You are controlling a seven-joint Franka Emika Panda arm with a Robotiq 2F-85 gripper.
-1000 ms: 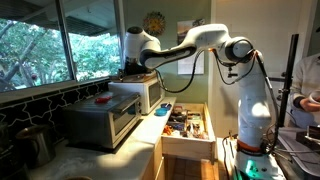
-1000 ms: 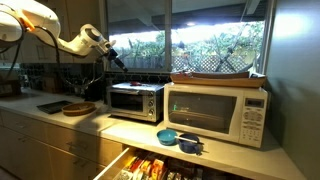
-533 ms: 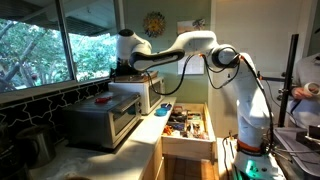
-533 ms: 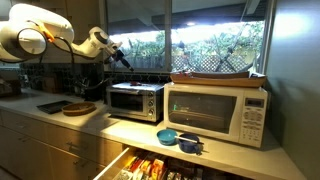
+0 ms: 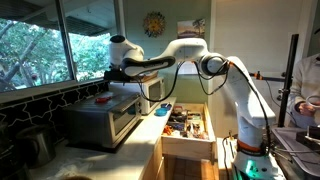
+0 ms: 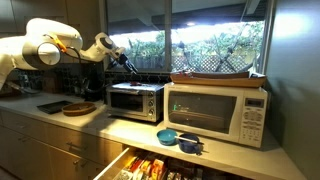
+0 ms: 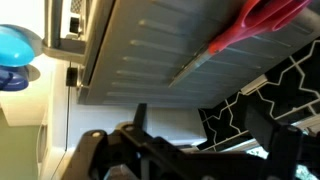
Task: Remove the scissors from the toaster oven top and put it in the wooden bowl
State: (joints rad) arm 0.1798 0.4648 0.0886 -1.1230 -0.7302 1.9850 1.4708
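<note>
Next, my gripper will go to the red handles (image 5: 104, 98) (image 7: 254, 20) of the scissors on top of the toaster oven and close there.
The scissors (image 7: 262, 16) have red handles and lie flat on the ridged top of the silver toaster oven (image 7: 150, 50); the blades (image 7: 205, 60) point down-left in the wrist view. In an exterior view the scissors (image 5: 103, 98) show as a red patch on the toaster oven (image 5: 105, 122). My gripper (image 5: 112, 73) hangs a little above the oven top, near the scissors, open and empty. It also shows above the toaster oven (image 6: 135, 100) in an exterior view (image 6: 126, 61). In the wrist view the gripper (image 7: 212, 135) has both fingers spread apart. The wooden bowl (image 6: 78, 108) stands on the counter beside the oven.
A white microwave (image 6: 215, 112) with a tray on top stands next to the toaster oven. Two blue bowls (image 6: 180, 140) sit on the counter edge above an open, full drawer (image 6: 150, 165). A window and tiled wall lie behind. A person (image 5: 305, 85) stands at the frame edge.
My arm has shifted a little sideways over the toaster oven, near the scissors. The gripper stays open. The scissors have not moved.
</note>
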